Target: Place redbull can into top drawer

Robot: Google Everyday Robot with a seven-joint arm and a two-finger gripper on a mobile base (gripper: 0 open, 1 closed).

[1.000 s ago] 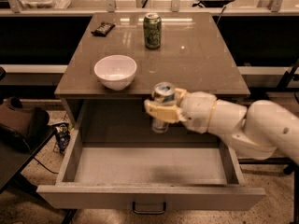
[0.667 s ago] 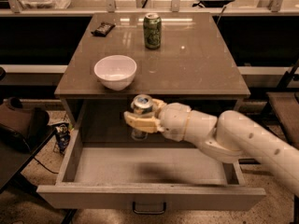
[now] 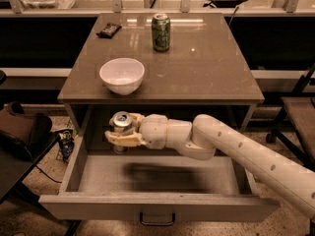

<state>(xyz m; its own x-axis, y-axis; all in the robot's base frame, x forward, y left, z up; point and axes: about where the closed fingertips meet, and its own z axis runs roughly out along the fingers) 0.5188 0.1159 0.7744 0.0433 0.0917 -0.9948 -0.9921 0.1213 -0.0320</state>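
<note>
Next, I let go of the redbull can with my gripper on the drawer's bottom near the drawer's side [image 3: 115, 171], in front of the white bowl.
The top drawer [image 3: 157, 205] is pulled open below the table, with a pale inner floor and a dark handle at the front centre. My gripper [image 3: 121, 128] reaches in from the right on a white arm and is shut on the redbull can [image 3: 120, 123]. The can stands upright with its silver top showing. It is held over the back left part of the drawer, close under the table edge. I cannot tell whether its base touches the drawer floor.
On the brown table [image 3: 206, 73] stand a white bowl [image 3: 122, 74] at the front left, a green can [image 3: 160, 32] at the back centre and a small dark packet [image 3: 109, 30] at the back left. A dark chair [image 3: 19, 141] is to the left.
My gripper has carried the redbull can leftward and lower, from the drawer's middle right toward its back left part. The arm stretches further across the drawer.
</note>
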